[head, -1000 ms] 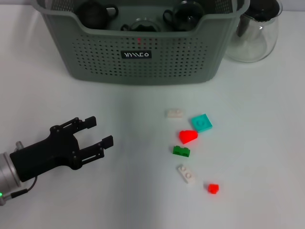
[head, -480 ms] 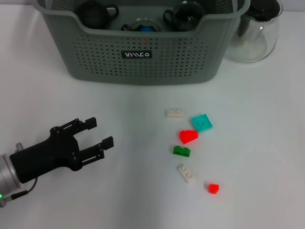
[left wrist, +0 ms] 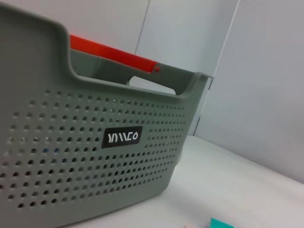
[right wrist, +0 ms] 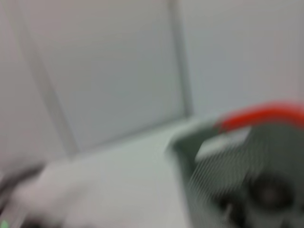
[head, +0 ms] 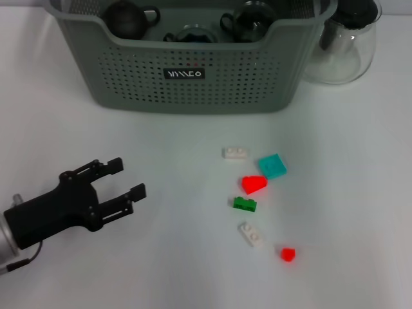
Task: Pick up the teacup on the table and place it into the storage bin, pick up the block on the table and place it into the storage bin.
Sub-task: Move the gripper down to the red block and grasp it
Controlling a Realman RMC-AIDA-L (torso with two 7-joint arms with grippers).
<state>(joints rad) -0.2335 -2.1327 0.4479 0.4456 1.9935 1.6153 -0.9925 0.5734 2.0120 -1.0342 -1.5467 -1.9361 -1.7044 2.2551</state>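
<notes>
Next, my right gripper goes to the small red block (head: 288, 254), the one nearest the front of the table, and closes there.
The grey-green storage bin (head: 193, 71) stands at the back of the table and fills much of the left side of the left wrist view (left wrist: 85, 161). Dark teacups (head: 125, 18) lie inside it; no teacup shows on the table. Several small blocks lie right of centre: a white one (head: 235, 152), a teal one (head: 273, 166), a red one (head: 253, 184), a green one (head: 244, 205), another white one (head: 251, 234) and a small red one (head: 288, 254). My left gripper (head: 127, 177) is open and empty, low at the front left, well left of the blocks. My right gripper is out of view.
A clear glass pitcher with a black lid (head: 344, 38) stands right of the bin. The teal block's corner (left wrist: 221, 223) shows in the left wrist view. The right wrist view is blurred and shows the bin (right wrist: 247, 180) from the side.
My left gripper has drawn back a little toward the front left, still open. A small red and blue spot seen in the bin earlier no longer shows.
</notes>
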